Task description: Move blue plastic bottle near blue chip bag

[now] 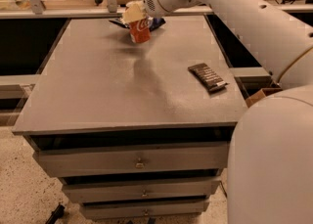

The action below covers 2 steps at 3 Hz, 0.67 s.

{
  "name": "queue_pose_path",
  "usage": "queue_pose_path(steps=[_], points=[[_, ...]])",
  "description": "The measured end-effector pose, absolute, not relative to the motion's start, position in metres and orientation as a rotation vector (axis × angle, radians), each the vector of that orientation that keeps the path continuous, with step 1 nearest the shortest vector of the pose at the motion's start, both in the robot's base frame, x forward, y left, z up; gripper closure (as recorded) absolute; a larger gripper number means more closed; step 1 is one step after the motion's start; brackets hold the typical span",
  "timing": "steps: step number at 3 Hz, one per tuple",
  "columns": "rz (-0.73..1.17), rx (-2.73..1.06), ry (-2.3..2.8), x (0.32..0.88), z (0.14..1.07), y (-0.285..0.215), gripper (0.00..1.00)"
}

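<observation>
Next, my gripper releases the red-orange can on the grey table [142, 46] in front of the dark-blue chip bag.
No blue bottle is in view. A small red-orange Coca-Cola can [140, 30] is at the far middle of the grey table [98, 91], slightly tilted. My gripper [132, 12], with cream-coloured fingers, is shut on the can's top, reaching in from the upper right. The dark-blue chip bag [157, 22] lies right behind the can, touching or almost touching it. The can and my gripper hide much of the bag.
A black bar-shaped packet [208, 77] lies on the right side of the table. The table stands on a cabinet with drawers [139, 162]. A cardboard box [259, 96] sits beyond the right edge. My arm [234, 8] spans the upper right.
</observation>
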<state>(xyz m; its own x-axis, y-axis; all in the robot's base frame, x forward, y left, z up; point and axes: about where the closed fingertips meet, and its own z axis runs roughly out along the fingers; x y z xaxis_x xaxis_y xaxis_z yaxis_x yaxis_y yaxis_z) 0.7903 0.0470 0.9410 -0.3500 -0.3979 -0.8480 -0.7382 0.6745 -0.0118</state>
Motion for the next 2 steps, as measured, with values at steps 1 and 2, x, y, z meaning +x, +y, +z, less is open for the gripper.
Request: queue_pose_path(steps=[1,2], points=[[0.49,-0.826,1.986,0.81,0.929,0.027,1.0],[0.519,-0.79,1.984,0.827,0.922,0.026,1.0]])
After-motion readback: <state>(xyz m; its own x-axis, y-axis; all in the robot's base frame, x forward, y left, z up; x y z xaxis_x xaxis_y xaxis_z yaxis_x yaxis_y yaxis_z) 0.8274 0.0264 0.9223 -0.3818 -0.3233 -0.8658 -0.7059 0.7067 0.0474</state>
